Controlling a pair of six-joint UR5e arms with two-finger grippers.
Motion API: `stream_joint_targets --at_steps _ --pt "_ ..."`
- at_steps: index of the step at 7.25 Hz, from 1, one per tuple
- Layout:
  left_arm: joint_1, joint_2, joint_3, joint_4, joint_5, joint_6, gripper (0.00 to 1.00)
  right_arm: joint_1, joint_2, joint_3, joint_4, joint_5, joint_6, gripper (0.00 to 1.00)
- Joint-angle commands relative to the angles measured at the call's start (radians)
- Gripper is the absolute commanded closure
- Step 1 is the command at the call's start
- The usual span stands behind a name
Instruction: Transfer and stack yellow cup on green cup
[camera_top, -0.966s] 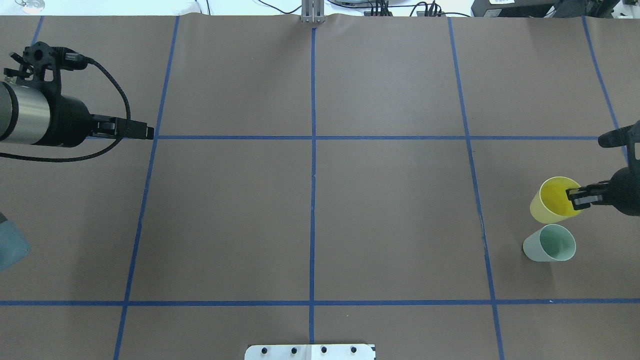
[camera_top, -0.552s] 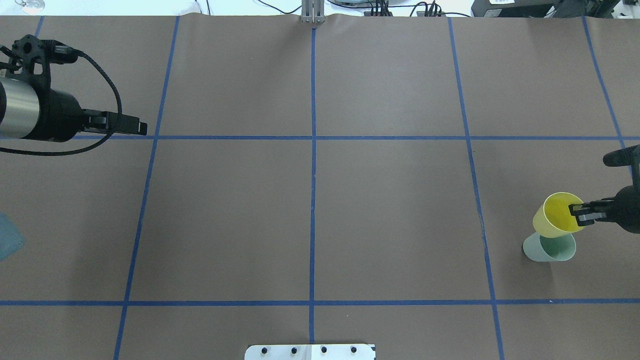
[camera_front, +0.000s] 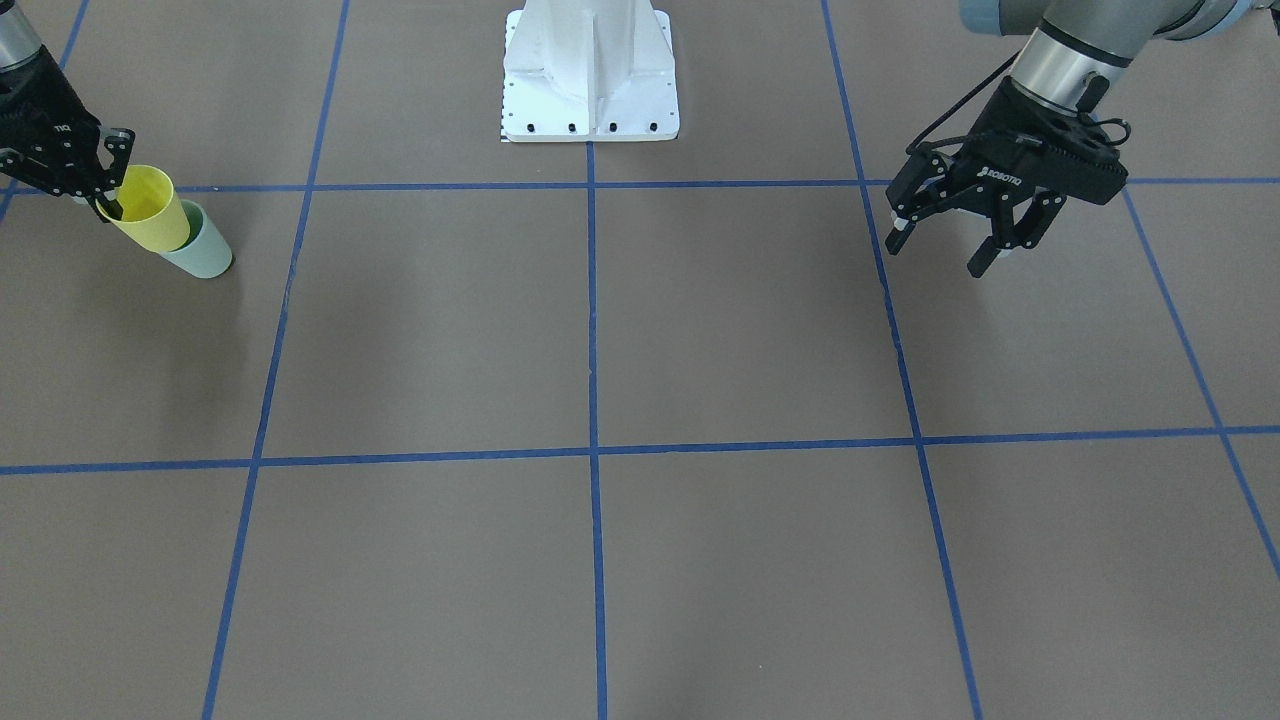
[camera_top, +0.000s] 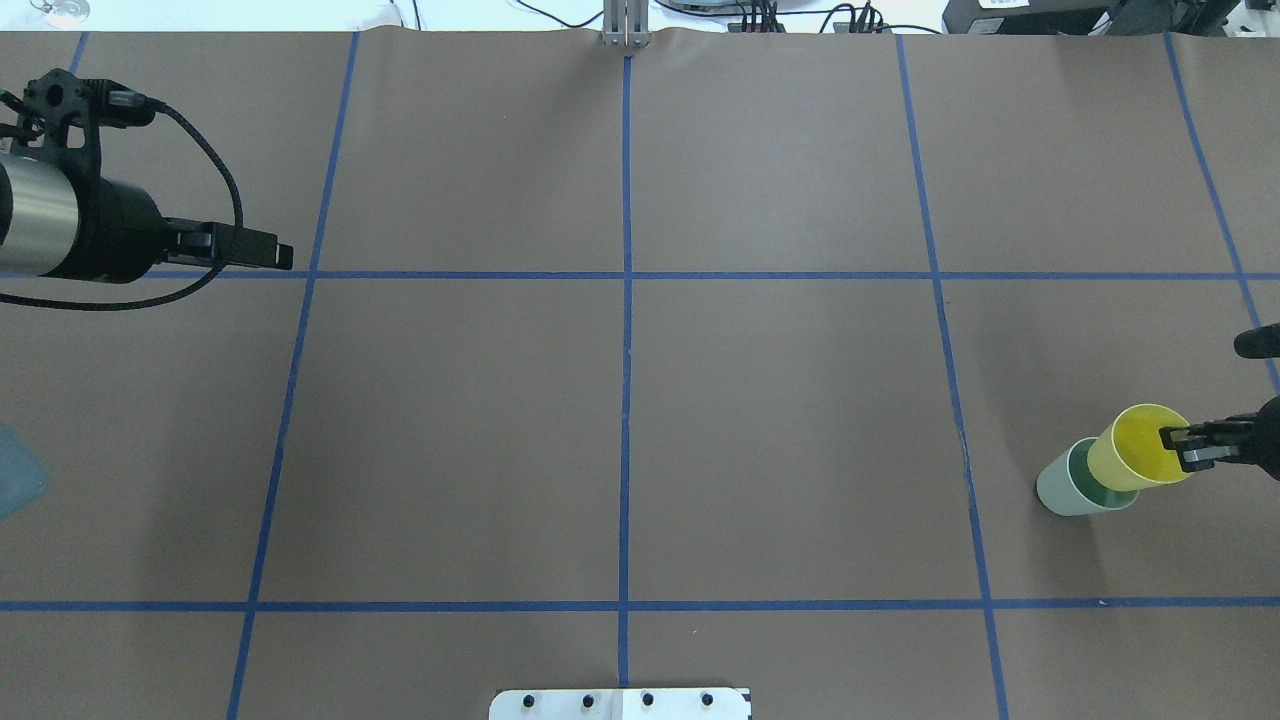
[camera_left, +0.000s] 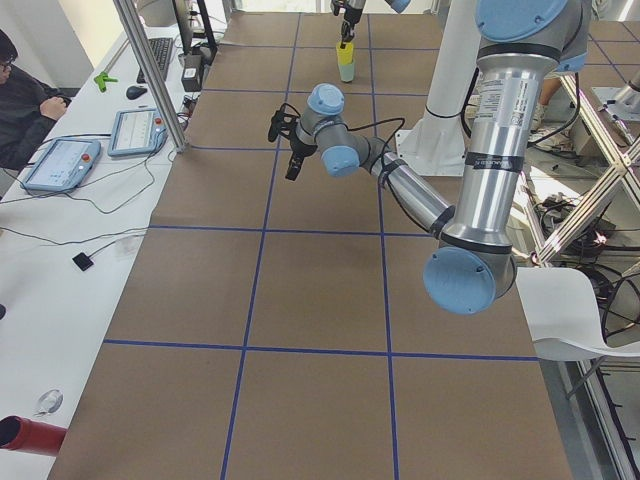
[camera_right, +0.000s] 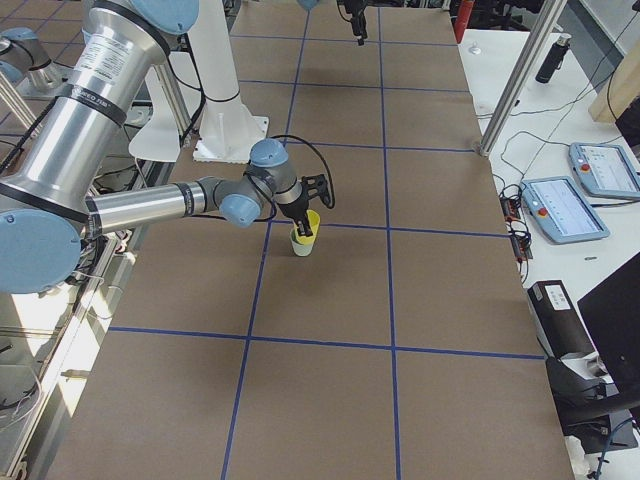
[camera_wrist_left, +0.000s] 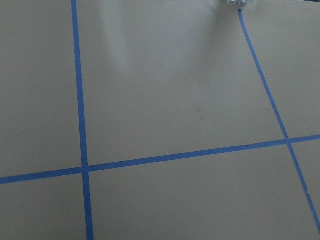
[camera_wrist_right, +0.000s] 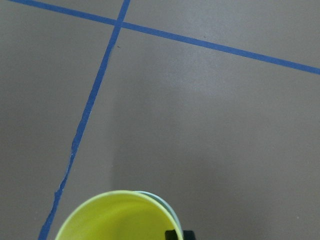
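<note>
Next, my right gripper lets go of the yellow cup once it sits deep inside the green cup (camera_front: 197, 240) (camera_wrist_right: 159, 200).
The yellow cup (camera_top: 1135, 450) is held at its rim by my right gripper (camera_top: 1186, 448), shut on it with one finger inside the cup and one outside. Its lower part sits inside the mouth of the green cup (camera_top: 1065, 490), which stands on the table at the far right. The front-facing view shows the yellow cup (camera_front: 150, 208) sticking out of the green cup (camera_front: 207, 254), with the right gripper (camera_front: 108, 200) on the rim. The right wrist view shows the yellow cup (camera_wrist_right: 117, 217) and a sliver of the green cup's rim (camera_wrist_right: 167, 206). My left gripper (camera_front: 938, 250) hangs open and empty above the table's far left.
Brown paper with a blue tape grid (camera_top: 626, 275) covers the table. The robot's white base (camera_front: 590, 75) stands at the middle of its near edge. A person sits at a side desk with tablets (camera_left: 60, 160) beyond the table.
My right gripper has carried the yellow cup toward the green cup and down into its mouth. The left arm has drawn back a little to the left.
</note>
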Motion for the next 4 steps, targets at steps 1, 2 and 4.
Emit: stream_joint_targets --at_steps 1,2,4 --pt "0.0 0.0 0.0 0.0 0.0 0.0 0.01 0.001 -0.001 0.0 0.002 0.017 0.0 1.0" --pt "-0.003 0.0 0.0 0.0 0.0 0.0 0.01 0.0 -0.002 0.0 0.002 0.017 0.0 1.0" --pt "-0.003 0.0 0.002 0.0 0.0 0.0 0.0 0.0 0.001 0.0 0.004 0.024 0.0 1.0"
